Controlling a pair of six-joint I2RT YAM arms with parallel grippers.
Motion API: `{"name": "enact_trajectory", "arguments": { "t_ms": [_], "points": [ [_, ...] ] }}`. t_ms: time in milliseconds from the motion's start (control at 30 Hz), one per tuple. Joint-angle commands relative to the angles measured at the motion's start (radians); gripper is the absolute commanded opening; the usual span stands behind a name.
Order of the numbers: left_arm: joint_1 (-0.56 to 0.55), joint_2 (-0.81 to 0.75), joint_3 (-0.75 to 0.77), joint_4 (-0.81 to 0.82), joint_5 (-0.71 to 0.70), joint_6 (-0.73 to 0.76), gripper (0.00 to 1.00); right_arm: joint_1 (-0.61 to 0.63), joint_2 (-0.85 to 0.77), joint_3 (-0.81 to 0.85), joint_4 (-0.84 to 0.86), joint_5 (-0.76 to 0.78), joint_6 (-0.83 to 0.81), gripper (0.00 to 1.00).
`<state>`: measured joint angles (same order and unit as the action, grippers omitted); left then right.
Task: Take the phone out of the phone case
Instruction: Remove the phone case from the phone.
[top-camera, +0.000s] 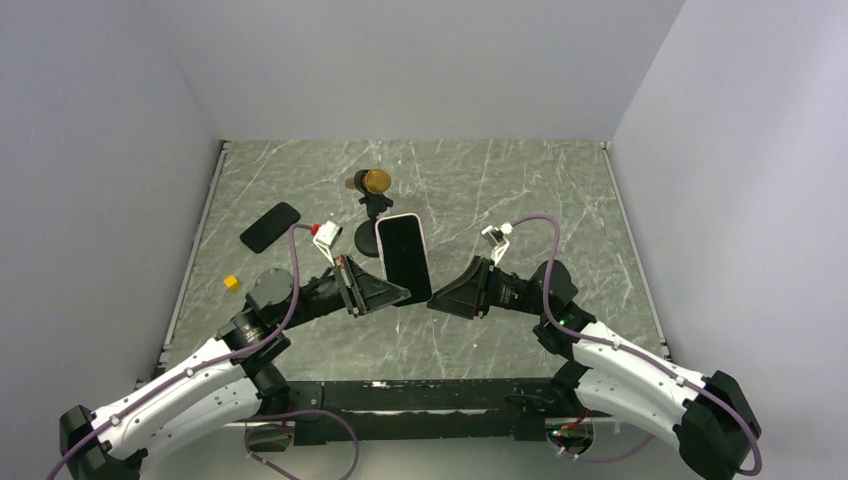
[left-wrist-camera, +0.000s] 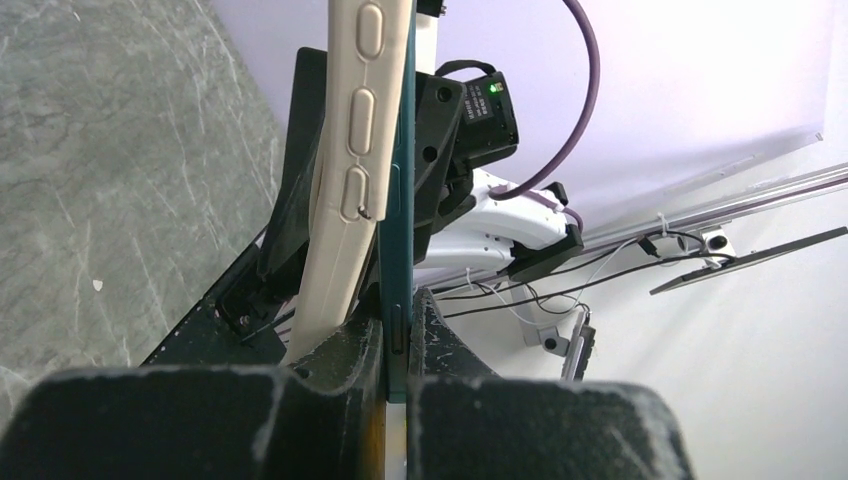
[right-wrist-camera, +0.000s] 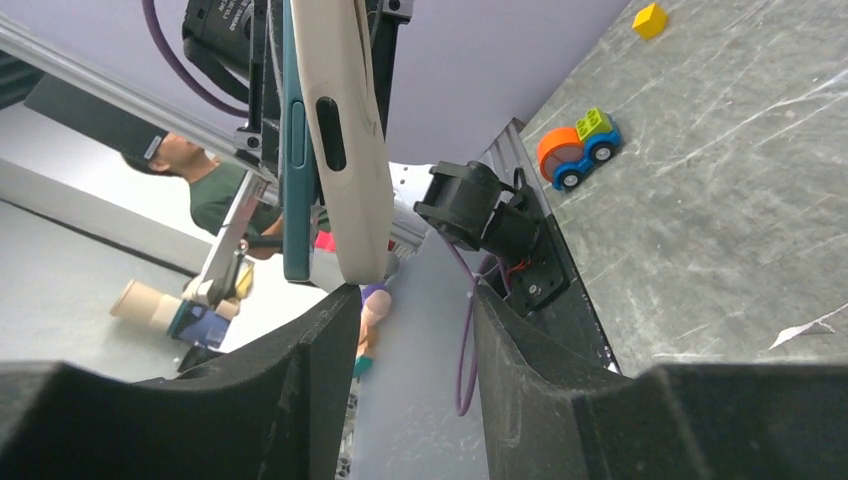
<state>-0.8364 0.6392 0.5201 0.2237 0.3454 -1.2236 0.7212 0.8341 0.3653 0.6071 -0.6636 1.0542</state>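
My left gripper will release the phone, now held off the table's middle, flat between the brown-and-black object and the marble table's near edge (top-camera: 385, 310).
The phone (top-camera: 404, 255), black screen up, sits in a cream case and is held off the table at the middle. My left gripper (top-camera: 400, 294) is shut on its near end. In the left wrist view the teal phone edge (left-wrist-camera: 396, 200) is clamped between my left gripper's (left-wrist-camera: 397, 322) fingers, and the cream case (left-wrist-camera: 352, 150) stands peeled away beside it. My right gripper (top-camera: 438, 301) is open and empty just right of the phone's near corner. In the right wrist view the case (right-wrist-camera: 345, 130) and the phone (right-wrist-camera: 296, 150) hang above the left finger of my right gripper (right-wrist-camera: 415, 310).
A flat black slab (top-camera: 270, 227) lies at the left of the marble table (top-camera: 560, 200). A yellow cube (top-camera: 231, 283) lies near it. A small orange toy car (right-wrist-camera: 572, 152) stands at the near left of the table, and a brown-and-black object (top-camera: 372, 184) stands behind the phone.
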Motion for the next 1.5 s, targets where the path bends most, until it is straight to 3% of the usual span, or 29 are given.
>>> {"name": "enact_trajectory", "arguments": {
  "t_ms": [0, 367, 500, 633, 800, 1033, 1100, 1167, 1267, 1367, 1467],
  "points": [
    [0.002, 0.002, 0.011, 0.142, 0.054, -0.018, 0.00, 0.014, 0.036, 0.046, 0.135, -0.013, 0.008, 0.48],
    [0.002, 0.030, -0.023, 0.187, 0.107, -0.034, 0.00, 0.047, 0.120, 0.077, 0.316, 0.001, 0.068, 0.43],
    [0.003, 0.043, -0.023, 0.198, 0.141, -0.028, 0.00, 0.048, 0.140, 0.105, 0.280, 0.036, 0.060, 0.00],
    [-0.006, 0.080, -0.014, 0.175, 0.189, -0.006, 0.00, 0.040, 0.129, 0.114, 0.275, 0.162, 0.094, 0.00],
    [-0.046, 0.116, -0.054, 0.210, 0.182, -0.026, 0.00, -0.052, 0.104, 0.182, 0.092, 0.268, 0.090, 0.00],
    [-0.065, 0.099, -0.066, 0.188, 0.175, 0.002, 0.00, -0.274, 0.073, 0.160, -0.013, 0.171, 0.121, 0.00],
    [-0.064, 0.101, -0.051, 0.160, 0.186, 0.030, 0.00, -0.281, 0.053, 0.164, -0.125, 0.176, 0.074, 0.00],
    [-0.064, 0.103, 0.004, 0.072, 0.189, 0.116, 0.00, -0.281, 0.030, 0.230, -0.398, 0.265, -0.048, 0.00],
    [-0.065, 0.097, 0.137, -0.261, 0.114, 0.308, 0.00, -0.281, 0.036, 0.317, -0.794, 0.434, -0.231, 0.00],
    [-0.064, 0.090, 0.230, -0.441, 0.044, 0.450, 0.00, -0.281, 0.034, 0.328, -0.954, 0.511, -0.299, 0.00],
    [-0.062, 0.109, 0.332, -0.567, 0.034, 0.561, 0.00, -0.282, 0.024, 0.288, -0.993, 0.515, -0.311, 0.00]
  ]
}}
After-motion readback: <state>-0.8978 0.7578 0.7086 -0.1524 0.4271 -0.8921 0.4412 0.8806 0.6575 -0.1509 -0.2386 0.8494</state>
